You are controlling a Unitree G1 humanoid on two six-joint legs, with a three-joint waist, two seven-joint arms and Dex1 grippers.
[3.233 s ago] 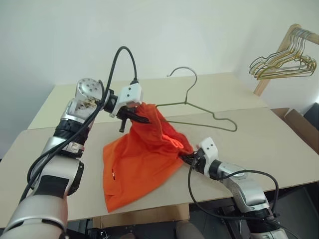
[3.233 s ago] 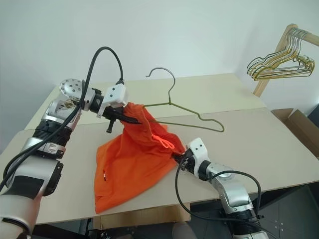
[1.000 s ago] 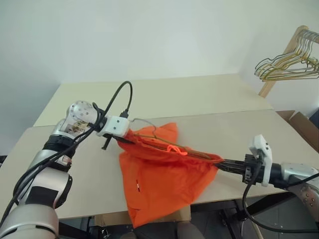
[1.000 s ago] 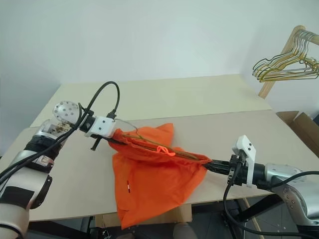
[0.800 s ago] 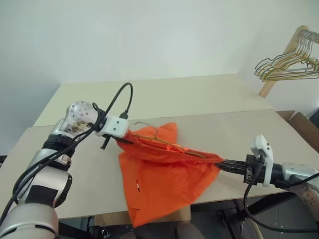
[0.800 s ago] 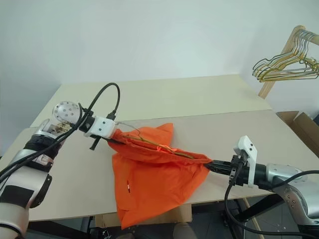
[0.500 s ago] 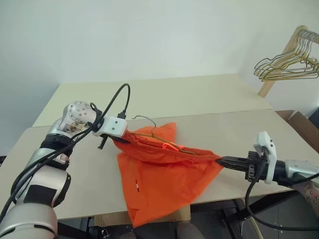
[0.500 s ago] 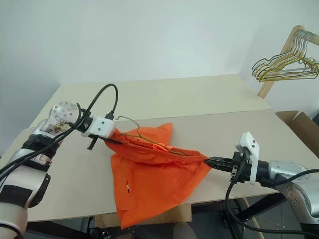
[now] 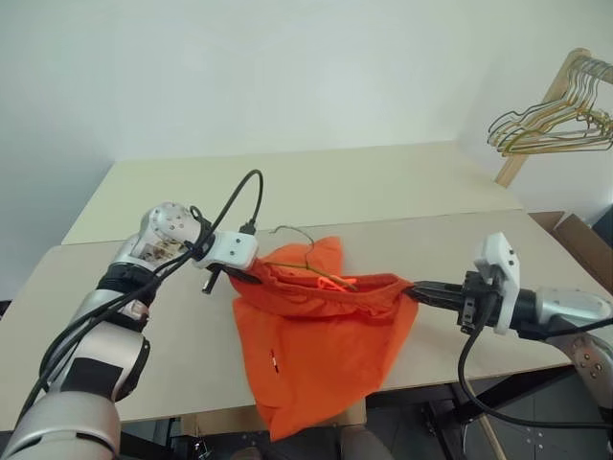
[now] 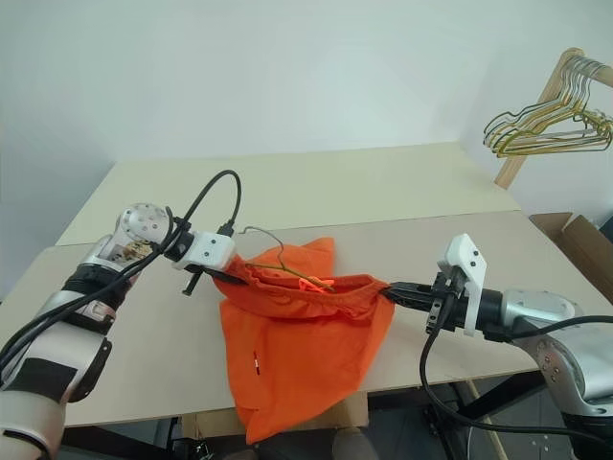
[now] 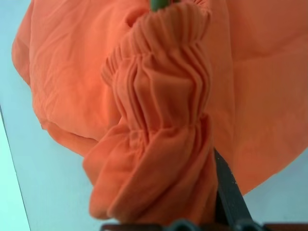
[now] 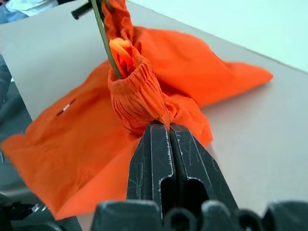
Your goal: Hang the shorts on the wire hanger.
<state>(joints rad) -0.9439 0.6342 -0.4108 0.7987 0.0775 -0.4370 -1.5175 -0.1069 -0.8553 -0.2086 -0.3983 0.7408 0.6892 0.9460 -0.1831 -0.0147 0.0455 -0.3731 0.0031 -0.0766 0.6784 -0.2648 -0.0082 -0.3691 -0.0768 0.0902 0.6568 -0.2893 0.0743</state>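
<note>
The cloth at the waistband's end, beyond the wire hanger, is all that my right gripper pinches, so it should open and grip the waistband [image 9: 355,288] around the hanger's end.
The orange shorts [image 9: 326,340] hang by their gathered waistband between my two grippers, and the legs drape over the table's front edge. My left gripper [image 9: 239,276] is shut on the waistband's left end; one black finger [image 11: 230,192] shows beside the bunched elastic [image 11: 163,96]. My right gripper [image 9: 414,288] is shut on the right end, its fingertips [image 12: 168,127] pinching the fabric. The wire hanger [image 9: 295,237] lies mostly inside the waistband, with its hook poking out at the back. Its olive wire [image 12: 103,38] runs into the opening beside the neon drawstring [image 12: 120,45].
The beige table [image 9: 383,192] is made of two panels with a seam across it. A wooden rack with a bunch of gold and green hangers [image 9: 551,125] stands at the far right. A cardboard box [image 9: 584,238] sits below the rack.
My right gripper has moved up and leftward toward the left one, still shut on the waistband. The waistband has gone from stretched taut to slacker. The left gripper has moved down.
</note>
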